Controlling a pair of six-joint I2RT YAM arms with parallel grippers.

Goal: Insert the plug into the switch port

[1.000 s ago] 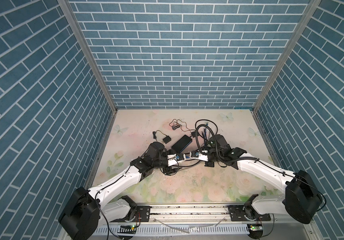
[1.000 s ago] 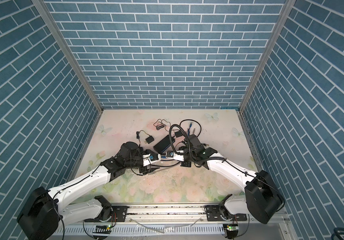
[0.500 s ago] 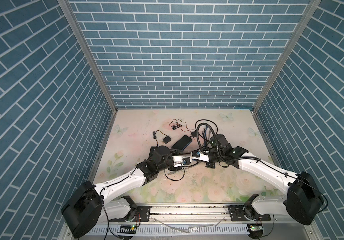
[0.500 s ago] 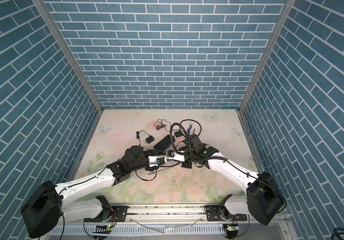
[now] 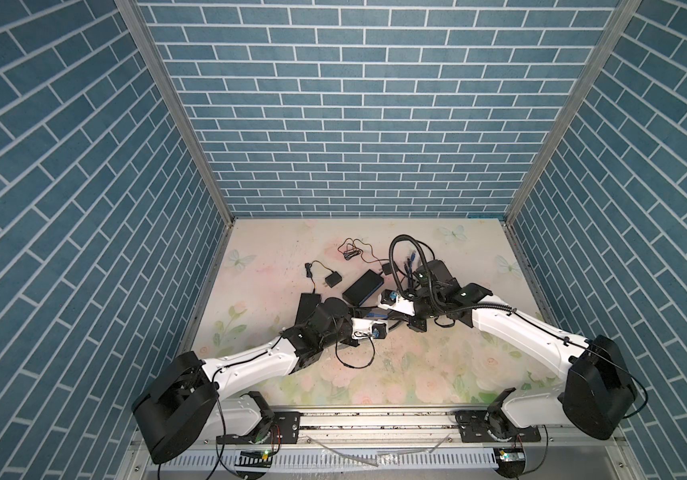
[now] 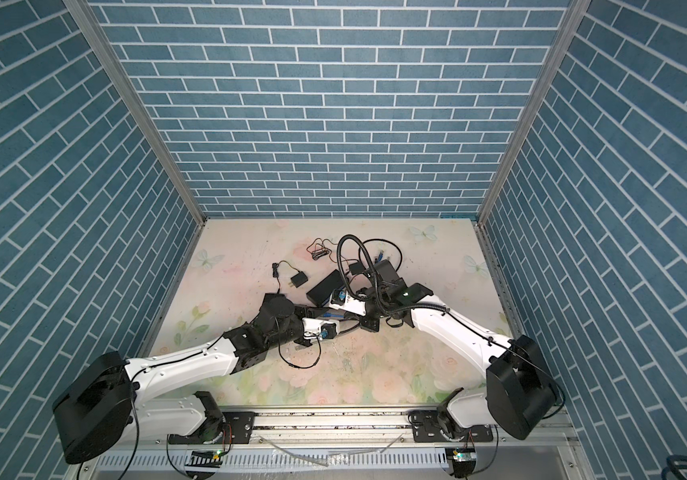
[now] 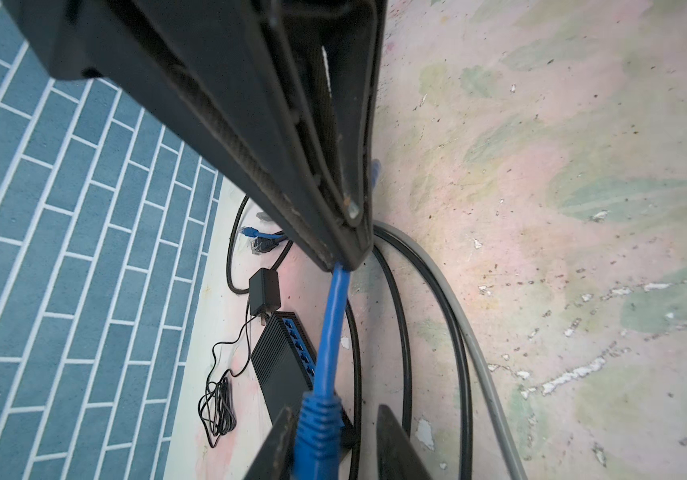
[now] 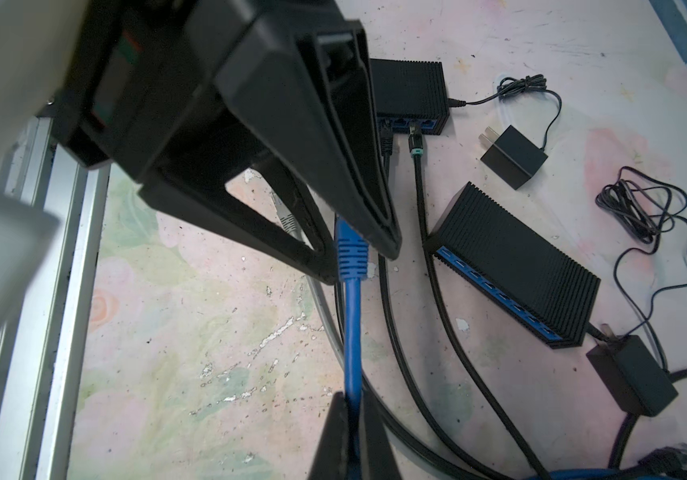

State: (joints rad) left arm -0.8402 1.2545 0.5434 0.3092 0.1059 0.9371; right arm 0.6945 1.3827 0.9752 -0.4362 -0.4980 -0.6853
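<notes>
My right gripper is holding the blue cable well behind the plug's boot, so it should take hold again just behind the boot [image 8: 351, 288] while my left gripper keeps the plug steady.
The blue cable [image 8: 352, 332] hangs taut between my two grippers above mid table. My right gripper [image 8: 352, 419] is shut on the cable a short way behind the plug. The plug's blue ribbed boot [image 7: 316, 428] sits between the fingers of my left gripper [image 7: 335, 444]. One finger touches the boot and a gap shows on the other side. In the right wrist view the left gripper [image 8: 358, 259] straddles the boot [image 8: 352, 255] and hides the plug's tip. The long black switch [image 8: 516, 266] with a row of blue ports lies beside them, also in both top views [image 5: 363, 286] [image 6: 324, 286].
A smaller black switch [image 8: 410, 89] has two black cables [image 8: 437, 316] plugged in. Two power adapters [image 8: 514, 156] [image 8: 632, 374] and a coil of thin wire [image 8: 641, 208] lie near the long switch. A grey cable [image 7: 470, 332] curves over the mat. The aluminium rail [image 8: 63, 291] borders the front.
My left arm has swung right to meet the right gripper, and its jaws have narrowed round the plug's boot. The right arm has moved a little toward the back, holding the cable.
</notes>
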